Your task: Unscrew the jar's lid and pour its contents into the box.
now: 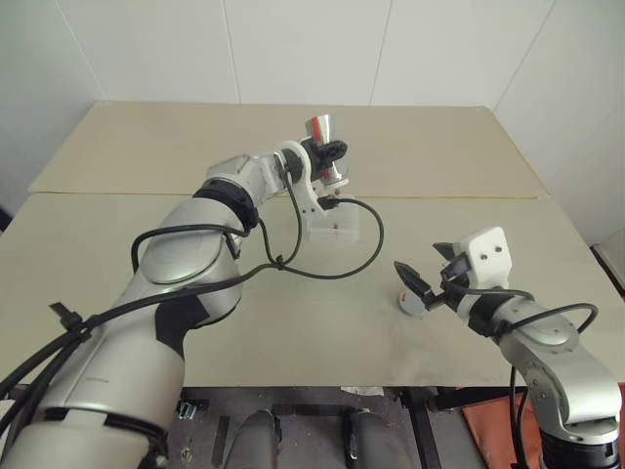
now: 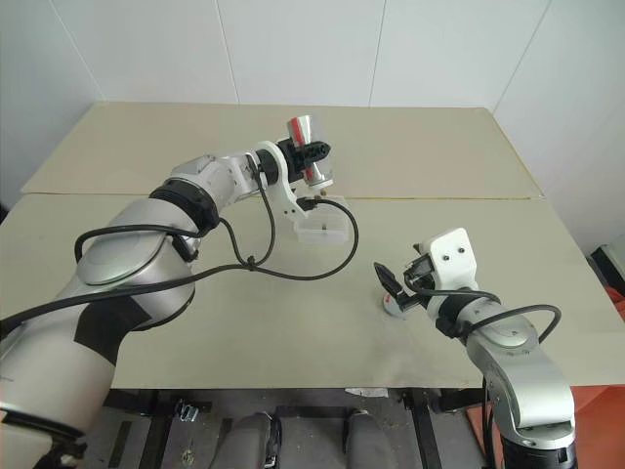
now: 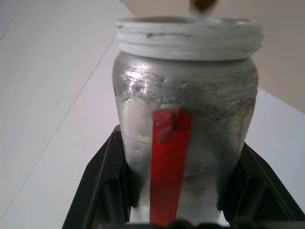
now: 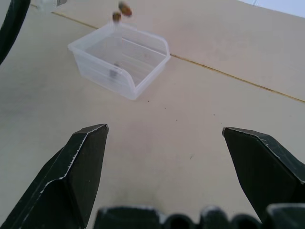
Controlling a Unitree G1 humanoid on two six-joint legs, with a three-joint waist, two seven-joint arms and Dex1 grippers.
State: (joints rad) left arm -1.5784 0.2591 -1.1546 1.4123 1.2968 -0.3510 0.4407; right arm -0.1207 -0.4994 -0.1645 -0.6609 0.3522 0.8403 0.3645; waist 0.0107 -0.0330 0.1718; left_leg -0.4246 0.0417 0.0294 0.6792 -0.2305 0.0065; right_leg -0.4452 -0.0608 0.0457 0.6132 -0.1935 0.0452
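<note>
Next, I move to release my left gripper's hold of the jar on the table (image 1: 272, 244), setting it free close beside the clear plastic box, near the seam.
My left gripper (image 1: 332, 152) is shut on the jar (image 1: 319, 129), a silvery cylinder with a red strip, held tipped over above the box (image 1: 333, 224). The jar (image 3: 186, 100) has no lid, and its threaded mouth is bare. Small brown bits of the contents (image 4: 121, 13) are in the air just over the clear plastic box (image 4: 143, 76), with a dark bit lying inside it. The grey lid (image 1: 410, 302) with a red mark lies on the table under my right gripper (image 1: 430, 274). That gripper (image 4: 164, 167) is open and holds nothing.
The beige table (image 1: 146, 254) has a seam (image 1: 469, 196) running across it behind the box. A black cable (image 1: 332, 269) from my left arm loops over the table beside the box. White walls stand close behind the table.
</note>
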